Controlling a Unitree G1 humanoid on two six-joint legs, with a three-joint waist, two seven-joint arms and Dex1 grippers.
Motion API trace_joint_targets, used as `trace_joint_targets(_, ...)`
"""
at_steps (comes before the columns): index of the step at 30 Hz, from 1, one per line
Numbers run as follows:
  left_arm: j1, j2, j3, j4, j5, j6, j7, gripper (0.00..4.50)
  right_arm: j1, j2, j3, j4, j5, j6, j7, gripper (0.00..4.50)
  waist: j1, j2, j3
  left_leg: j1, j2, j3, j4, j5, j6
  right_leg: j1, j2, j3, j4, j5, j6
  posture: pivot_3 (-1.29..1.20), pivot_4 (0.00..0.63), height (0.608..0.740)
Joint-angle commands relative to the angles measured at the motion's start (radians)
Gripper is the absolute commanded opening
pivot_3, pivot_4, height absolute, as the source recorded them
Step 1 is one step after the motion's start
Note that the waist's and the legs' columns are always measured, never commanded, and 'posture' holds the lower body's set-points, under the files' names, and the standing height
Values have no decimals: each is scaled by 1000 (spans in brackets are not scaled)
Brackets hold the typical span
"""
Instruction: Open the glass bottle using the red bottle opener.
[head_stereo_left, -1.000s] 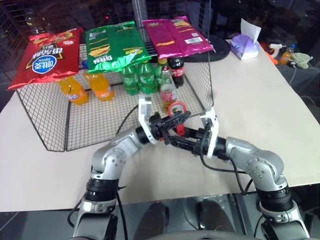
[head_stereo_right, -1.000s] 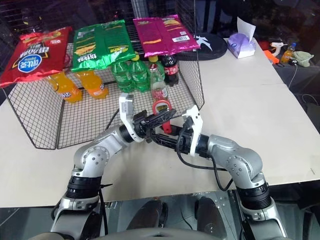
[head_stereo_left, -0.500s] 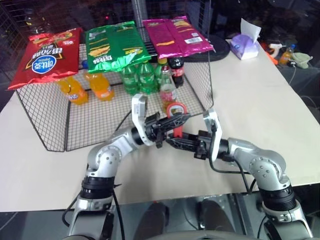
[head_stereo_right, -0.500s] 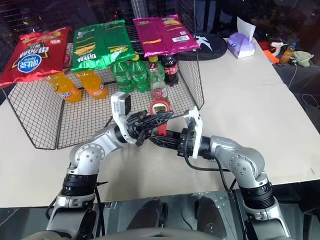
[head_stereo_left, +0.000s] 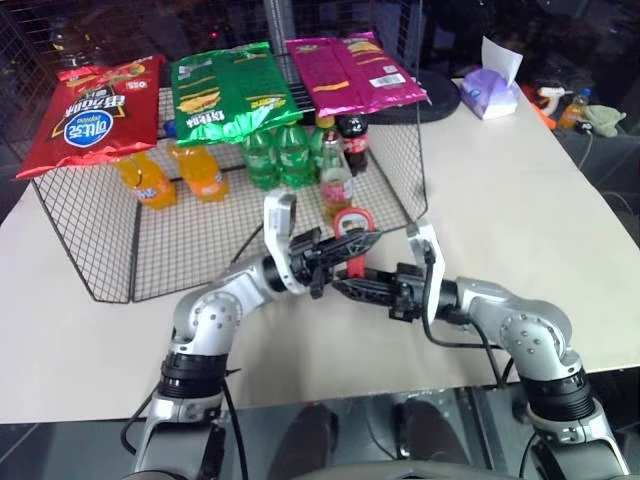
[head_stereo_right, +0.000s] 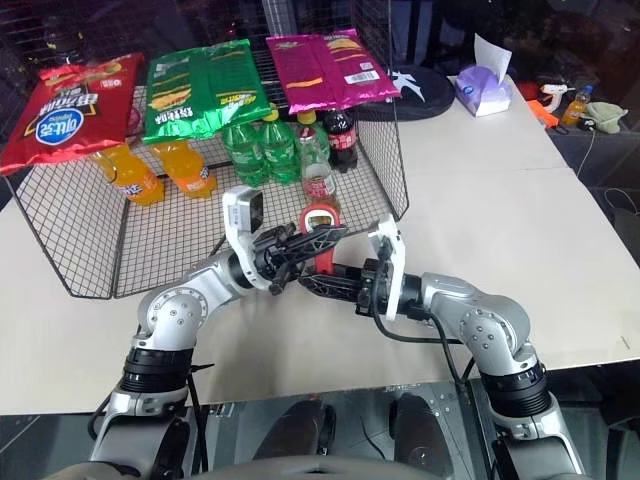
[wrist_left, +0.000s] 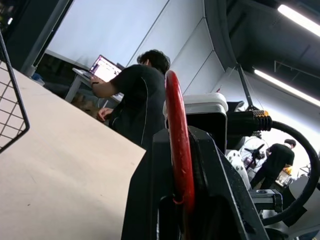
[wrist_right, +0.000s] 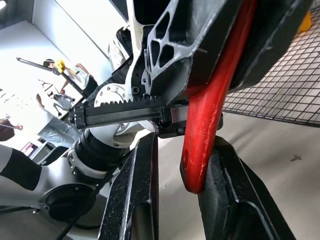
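The red bottle opener's handle slants against a finger of my right gripper. I need to line that gripper up and close on the handle's lower end (wrist_right: 194, 176).
The red bottle opener (head_stereo_left: 352, 222) hangs above the table in front of the basket, ring head up. My left gripper (head_stereo_left: 358, 242) is shut on it just below the ring; its wrist view shows the opener (wrist_left: 178, 150) edge-on between the black fingers (wrist_left: 145, 200). My right gripper (head_stereo_left: 346, 286) comes in from the right, open, straddling the opener's handle (wrist_right: 210, 115). One finger (wrist_right: 235, 200) lies against the handle and the other (wrist_right: 135, 200) stands apart from it. The glass bottle (head_stereo_left: 336, 184), with amber drink and a red-and-green label, stands upright in the basket behind the opener.
A wire basket (head_stereo_left: 110, 250) holds orange soda bottles (head_stereo_left: 145, 182), green bottles (head_stereo_left: 275, 155) and a dark cola bottle (head_stereo_left: 355, 135), with three snack bags (head_stereo_left: 225, 95) on top. A tissue box (head_stereo_left: 490, 95) sits far right. People are behind the table (wrist_left: 140, 100).
My left wrist has rolled slightly and its forearm has swung outward, still gripping the opener. The right gripper stays around the handle; its fingers narrowed, then widened again.
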Motion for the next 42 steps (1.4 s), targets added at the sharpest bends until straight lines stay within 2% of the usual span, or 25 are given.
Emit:
trace_joint_targets(1,17,14,2,2,22,7,12,0,-19,-7,-70,-18,-8,-39,-27,2826,0,0,0,0,0,0,0,0,0,0,0,0,0,0,0,0,150,740)
trace_joint_targets(2,16,12,1,4,24,7,12,0,-18,-4,-71,-18,-6,-37,-30,3082,0,0,0,0,0,0,0,0,0,0,0,0,0,0,0,0,150,740)
trace_joint_targets(9,14,3,12,7,28,10,9,0,-6,-12,-73,-19,-5,-22,-25,3082,0,0,0,-4,0,0,0,0,0,-4,0,0,0,0,0,0,150,740)
trace_joint_targets(14,-3,-19,38,11,2,13,19,0,19,-57,-16,-39,-11,6,24,3082,2,0,0,-4,0,0,0,0,0,-4,0,0,0,0,0,0,150,740)
trace_joint_targets(30,0,-36,36,-8,-14,36,16,0,-2,-15,-2,-18,-35,-7,3,3082,1,0,0,-5,0,0,1,0,0,-4,0,0,0,0,0,0,150,740)
trace_joint_targets(31,-2,-39,38,-6,-17,39,19,0,-2,-15,0,-18,-37,-6,4,2559,1,0,0,-5,0,0,1,0,0,-4,0,0,0,0,0,0,150,740)
trace_joint_targets(33,-5,-44,43,-1,-22,44,24,0,-1,-15,3,-17,-42,-7,6,1824,1,0,0,-5,0,0,1,0,0,-4,0,0,0,0,0,0,150,740)
trace_joint_targets(34,-6,-46,46,2,-27,49,28,0,-1,-16,4,-16,-46,-8,7,1231,1,0,0,-5,0,0,1,0,0,-4,0,0,0,0,0,0,150,740)
trace_joint_targets(36,-7,-50,50,4,-31,51,36,0,2,-19,3,-14,-51,-8,10,320,1,0,0,-5,0,0,1,0,0,-4,0,0,0,0,0,0,150,740)
trace_joint_targets(37,-7,-51,50,4,-31,51,37,0,3,-20,1,-13,-52,-8,12,70,1,0,0,-5,0,0,1,0,0,-4,0,0,0,0,0,0,150,740)
trace_joint_targets(42,-7,-53,43,7,-33,56,42,0,5,-21,-3,-10,-53,-7,17,70,1,0,0,-5,0,0,1,0,0,-4,0,0,0,0,0,0,150,740)
